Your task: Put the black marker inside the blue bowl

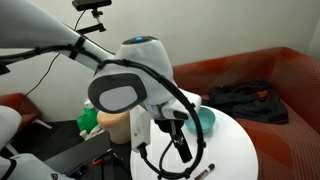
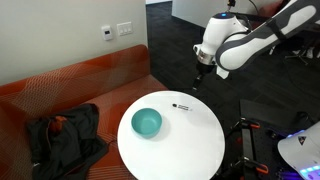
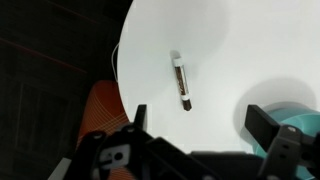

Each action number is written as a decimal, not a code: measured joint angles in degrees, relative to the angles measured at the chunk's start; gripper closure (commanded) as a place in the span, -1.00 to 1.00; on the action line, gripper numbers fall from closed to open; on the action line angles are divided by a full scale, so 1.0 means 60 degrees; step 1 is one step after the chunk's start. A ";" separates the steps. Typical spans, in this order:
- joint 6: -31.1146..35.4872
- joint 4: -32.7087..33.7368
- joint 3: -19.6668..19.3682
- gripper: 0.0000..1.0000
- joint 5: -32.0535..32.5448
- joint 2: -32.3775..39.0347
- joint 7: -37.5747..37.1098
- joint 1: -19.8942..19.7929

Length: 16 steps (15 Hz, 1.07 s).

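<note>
I need to next lower my gripper to the middle of the black marker (image 1: 205,172) (image 3: 182,82) on the white round table and close it there.
The black marker (image 3: 180,84) lies flat on the white round table (image 3: 230,50), seen also in an exterior view (image 2: 182,105) near the table's far edge. The teal-blue bowl (image 2: 147,123) stands upright and empty left of the marker; it also shows in an exterior view (image 1: 207,120) and at the wrist view's right edge (image 3: 298,112). My gripper (image 3: 196,120) is open and empty, hovering above the table (image 2: 198,82), with the marker just ahead of the space between its fingers.
A dark cloth heap (image 2: 60,135) lies on the orange sofa (image 2: 90,85) behind the table, also in an exterior view (image 1: 245,100). A tan cylindrical container (image 1: 118,125) and a green item (image 1: 90,120) stand beside the table. Cables (image 1: 165,160) hang from my wrist.
</note>
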<state>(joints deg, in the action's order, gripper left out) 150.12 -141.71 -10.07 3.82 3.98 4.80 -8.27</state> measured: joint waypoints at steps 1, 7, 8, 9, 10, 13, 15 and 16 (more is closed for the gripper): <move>0.0134 0.0192 -0.0014 -1.00 0.0056 0.0390 0.0000 -0.0049; 0.0801 0.1530 -0.0111 -1.00 0.0312 0.2776 0.0174 -0.0306; 0.0803 0.1758 -0.0111 -1.00 0.0313 0.3097 0.0264 -0.0322; 0.0804 0.1972 -0.0111 -1.00 0.0315 0.3388 0.0298 -0.0329; 0.0804 0.2163 -0.0110 -1.00 0.0320 0.3648 0.0321 -0.0328; 0.0804 0.2583 -0.0064 -1.00 0.0321 0.4224 0.0467 -0.0328; 0.0798 0.2748 0.0027 -1.00 0.0321 0.4454 0.0528 -0.0341; 0.0797 0.2799 0.0086 -1.00 0.0321 0.4536 0.0599 -0.0356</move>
<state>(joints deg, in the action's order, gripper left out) 154.90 -124.91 -9.56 5.75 31.20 8.39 -10.41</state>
